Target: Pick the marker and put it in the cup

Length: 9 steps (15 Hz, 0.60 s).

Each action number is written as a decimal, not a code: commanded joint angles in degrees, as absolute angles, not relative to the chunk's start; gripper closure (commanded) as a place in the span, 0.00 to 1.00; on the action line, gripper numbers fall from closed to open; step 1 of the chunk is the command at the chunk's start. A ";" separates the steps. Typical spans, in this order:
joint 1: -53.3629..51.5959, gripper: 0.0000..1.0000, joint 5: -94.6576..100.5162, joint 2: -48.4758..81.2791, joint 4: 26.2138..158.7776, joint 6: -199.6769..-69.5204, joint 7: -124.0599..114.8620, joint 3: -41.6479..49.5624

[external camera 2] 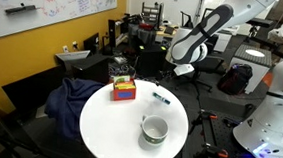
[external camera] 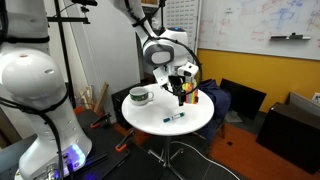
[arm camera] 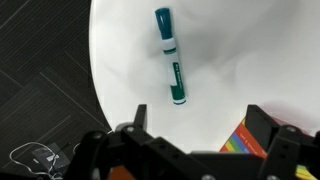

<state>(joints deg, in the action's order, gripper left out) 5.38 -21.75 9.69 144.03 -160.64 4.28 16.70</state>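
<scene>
My gripper will close on the marker's white body (external camera: 181,115) (arm camera: 177,88), near the end opposite its teal cap.
The marker (arm camera: 170,56) is a teal stick with a white band; it lies flat on the round white table (arm camera: 220,60). It also shows in both exterior views (external camera: 176,116) (external camera 2: 161,96), near the table's edge. The whitish-grey cup (external camera: 140,96) (external camera 2: 155,130) stands upright on the table, apart from the marker. My gripper (arm camera: 195,125) is open and empty, hovering above the table just short of the marker, with nothing between its fingers. It also shows in both exterior views (external camera: 178,90) (external camera 2: 185,70).
A striped orange, red and yellow holder (external camera 2: 124,89) (external camera: 190,95) stands on the table near the gripper; its corner shows in the wrist view (arm camera: 250,140). Dark carpet (arm camera: 40,90) lies beyond the table's edge. Chairs and a white robot body surround the table.
</scene>
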 commanded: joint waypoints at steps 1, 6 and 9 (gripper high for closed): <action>5.19 0.00 -24.03 13.75 141.29 -163.74 3.47 15.42; 5.40 0.00 -24.81 18.33 138.30 -165.13 3.39 14.24; 5.52 0.00 -24.38 20.89 136.51 -164.47 3.38 14.28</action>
<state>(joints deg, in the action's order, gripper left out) 5.39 -23.61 17.78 139.06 -163.82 4.19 14.72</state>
